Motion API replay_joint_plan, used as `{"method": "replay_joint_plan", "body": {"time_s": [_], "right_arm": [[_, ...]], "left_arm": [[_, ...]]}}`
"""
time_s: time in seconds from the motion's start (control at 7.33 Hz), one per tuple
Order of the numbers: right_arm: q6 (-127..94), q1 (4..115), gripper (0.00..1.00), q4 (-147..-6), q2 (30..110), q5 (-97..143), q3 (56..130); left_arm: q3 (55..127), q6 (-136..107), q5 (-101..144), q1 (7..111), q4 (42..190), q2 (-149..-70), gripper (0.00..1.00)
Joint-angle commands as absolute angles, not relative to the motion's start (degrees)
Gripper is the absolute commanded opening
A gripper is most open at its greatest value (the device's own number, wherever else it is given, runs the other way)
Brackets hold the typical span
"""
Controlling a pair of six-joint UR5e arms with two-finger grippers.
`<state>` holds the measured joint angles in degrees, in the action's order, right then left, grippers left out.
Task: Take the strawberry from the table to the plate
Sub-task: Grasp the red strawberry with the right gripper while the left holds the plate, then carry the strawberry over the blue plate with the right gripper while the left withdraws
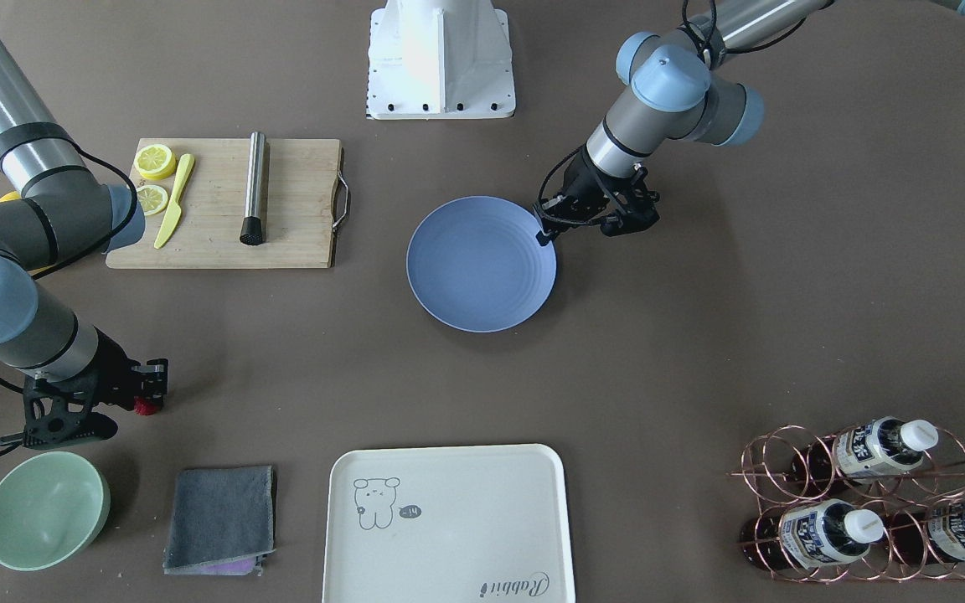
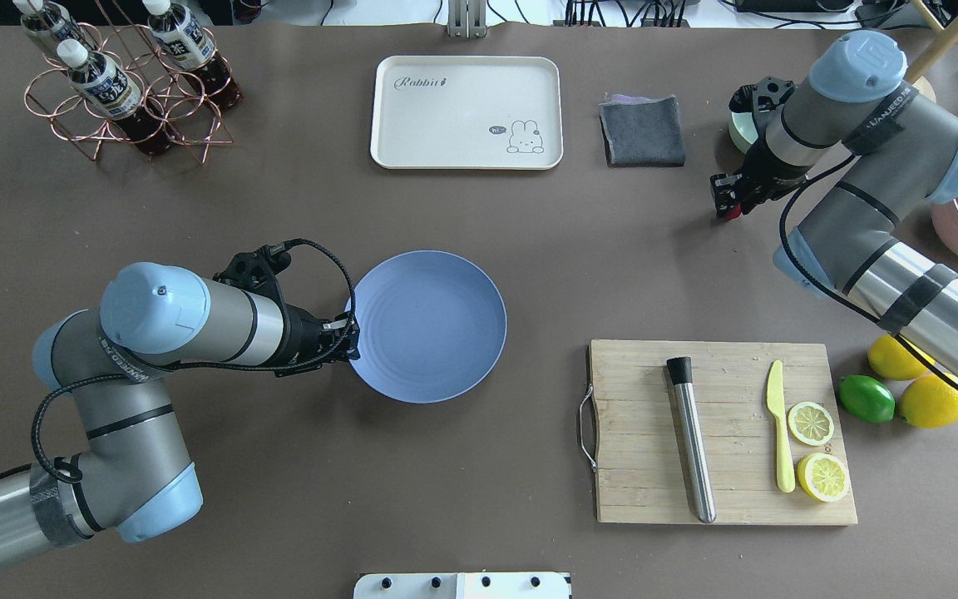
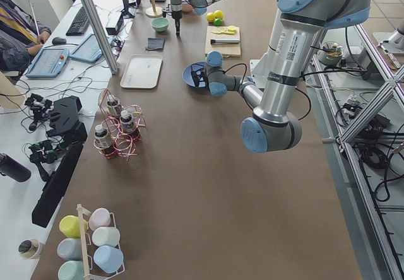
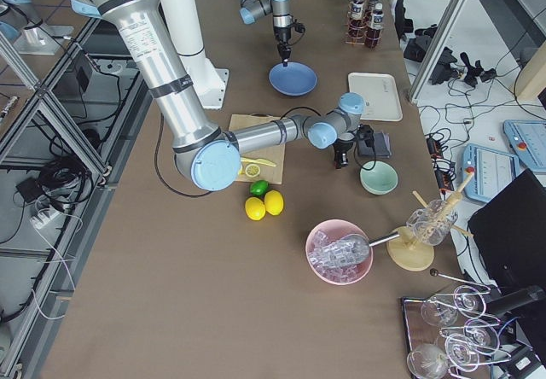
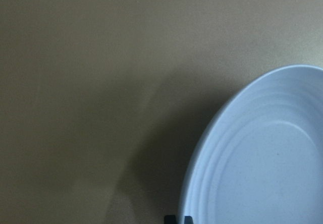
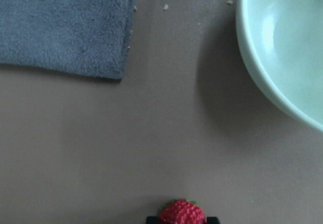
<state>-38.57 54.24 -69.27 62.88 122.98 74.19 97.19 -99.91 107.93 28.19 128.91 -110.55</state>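
Note:
My right gripper should release the strawberry, now close to the green bowl, close to the middle of the blue plate (image 1: 471, 268).
The strawberry (image 6: 181, 211), small, red and bumpy, sits between the two fingertips of my right gripper (image 6: 181, 219), which is shut on it just above or on the brown table (image 1: 700, 335); I cannot tell which. In the front view the strawberry (image 1: 145, 407) shows at the tip of the right gripper (image 1: 150, 392), close to the green bowl. The blue plate (image 1: 482, 264) lies mid-table with nothing on it. My left gripper (image 1: 545, 237) hangs at the plate's rim, and in the left wrist view the left gripper (image 5: 179, 219) has its fingertips together, shut on the rim.
A pale green bowl (image 1: 45, 509) and a grey cloth (image 1: 221, 519) lie beside the right gripper. A cream tray (image 1: 447, 523), a bottle rack (image 1: 868, 502) and a cutting board (image 1: 298, 209) with lemon slices, a knife and a metal rod ring the plate.

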Motion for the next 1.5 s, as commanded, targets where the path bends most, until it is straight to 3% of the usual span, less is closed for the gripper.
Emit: {"method": "replay_joint_plan", "body": {"time_s": [0.0, 0.14, 0.27, 0.95, 1.36], "right_arm": [[-38.58, 54.14, 0.0, -69.35, 62.84, 123.05, 74.27], [-39.45, 54.23, 0.0, -69.52, 61.62, 123.13, 74.44], [-42.94, 54.05, 0.0, -69.52, 59.87, 123.48, 75.05], [-65.07, 40.56, 0.0, -79.43, 51.62, 119.31, 90.14], [-76.88, 27.46, 0.0, -81.04, 44.23, 107.71, 87.91]], "left_arm": [[97.38, -99.93, 107.31, 27.69, 128.94, -110.74, 0.64], [97.47, -99.84, 107.31, 27.86, 128.94, -110.74, 0.8], [98.6, -99.84, 107.58, 28.3, 128.94, -110.39, 0.87], [99.05, -88.46, 119.06, 40.66, 129.02, -103.03, 0.88], [98.09, -73.52, 121.72, 46.57, 129.02, -96.96, 0.88]]}}
